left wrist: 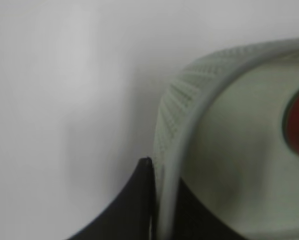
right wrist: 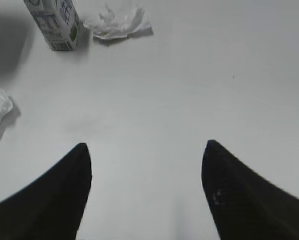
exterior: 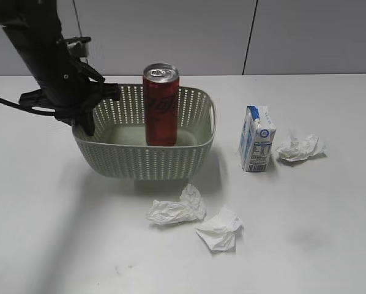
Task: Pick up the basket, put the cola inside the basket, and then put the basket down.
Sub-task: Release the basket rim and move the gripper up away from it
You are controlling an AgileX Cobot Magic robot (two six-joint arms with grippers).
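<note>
My left gripper is going to let go of the pale green basket on the table (exterior: 164, 158), behind the tissues and close to the milk carton.
The pale green basket (exterior: 147, 160) is in the middle of the table, with a shadow under its base. The red cola can (exterior: 161, 104) stands upright inside it. My left gripper (exterior: 88, 119) is shut on the basket's left wall, one finger outside and one inside. The left wrist view shows the wall (left wrist: 199, 75) pinched between the fingers (left wrist: 164, 172) and a red edge of the cola (left wrist: 297, 125). My right gripper (right wrist: 145, 150) is open and empty over bare table; it does not show in the exterior view.
A white-and-blue milk carton (exterior: 256, 138) (right wrist: 54, 22) stands right of the basket. A crumpled tissue (exterior: 300, 147) (right wrist: 119, 20) lies beside it. Two more tissues (exterior: 177, 208) (exterior: 220, 229) lie in front of the basket.
</note>
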